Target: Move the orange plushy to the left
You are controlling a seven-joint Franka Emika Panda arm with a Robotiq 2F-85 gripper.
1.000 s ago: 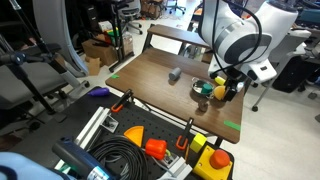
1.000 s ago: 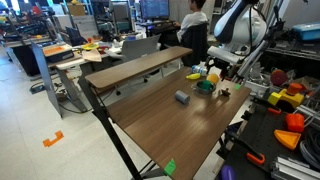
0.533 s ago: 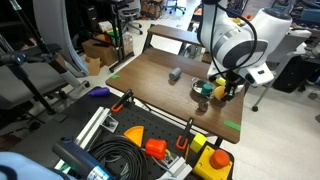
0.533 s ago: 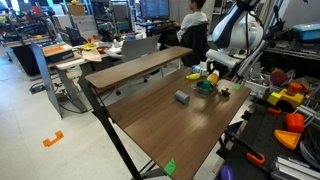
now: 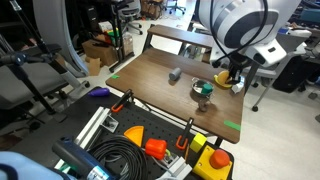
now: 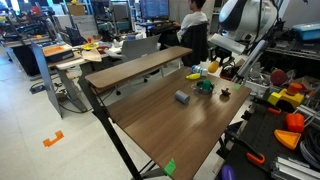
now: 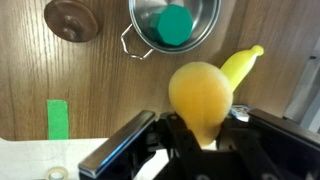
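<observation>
The robot's gripper should set the orange plushy down next to the grey block (image 5: 163, 73), on the side of the block away from the metal pot.
The orange plushy (image 7: 200, 92), a round yellow-orange soft ball, fills the middle of the wrist view. My gripper (image 7: 205, 132) is shut on it, and the black fingers (image 7: 178, 135) squeeze its lower part into a narrow neck. In both exterior views the gripper (image 5: 236, 72) (image 6: 216, 66) hangs a little above the far corner of the wooden table (image 5: 150, 80), with the plushy (image 6: 212, 69) at its tip. The plushy is lifted clear of the table.
A flat yellow elongated piece (image 7: 243, 64) lies just beside the plushy. Close by are a small metal pot (image 7: 205, 30) holding a green piece (image 7: 176, 26), and a brown round thing (image 7: 72, 18). A grey cylinder (image 6: 182, 97) lies mid-table. Green tape (image 7: 59, 120) marks the edge.
The jaws have gone from open to shut on the orange plushy. The arm has risen a little, taking the gripper up from the table surface.
</observation>
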